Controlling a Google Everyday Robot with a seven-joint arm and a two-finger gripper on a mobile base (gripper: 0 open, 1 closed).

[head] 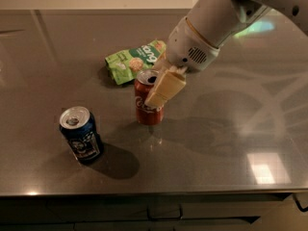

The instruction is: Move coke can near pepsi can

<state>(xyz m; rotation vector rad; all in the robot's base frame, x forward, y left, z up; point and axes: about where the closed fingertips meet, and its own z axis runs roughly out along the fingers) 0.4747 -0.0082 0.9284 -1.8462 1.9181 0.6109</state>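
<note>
The coke can, now upright near the counter's middle, will be released by my gripper on the grey counter (pixel 126 141), next to the pepsi can, at the edge of the pepsi can's shadow.
The coke can (pixel 146 105) is red with white script and a silver top, upright near the middle of the grey counter (pixel 231 143). My gripper (pixel 155 91) is shut on the coke can, with one cream fingertip (pixel 166 88) across its right side. The pepsi can (pixel 81 134) is dark blue with a silver top and stands upright to the front left, apart from the coke can. The arm reaches in from the upper right.
A green snack bag (pixel 134 61) lies flat behind the coke can. The counter's front edge (pixel 154 192) runs along the bottom, with dark cabinet fronts below it.
</note>
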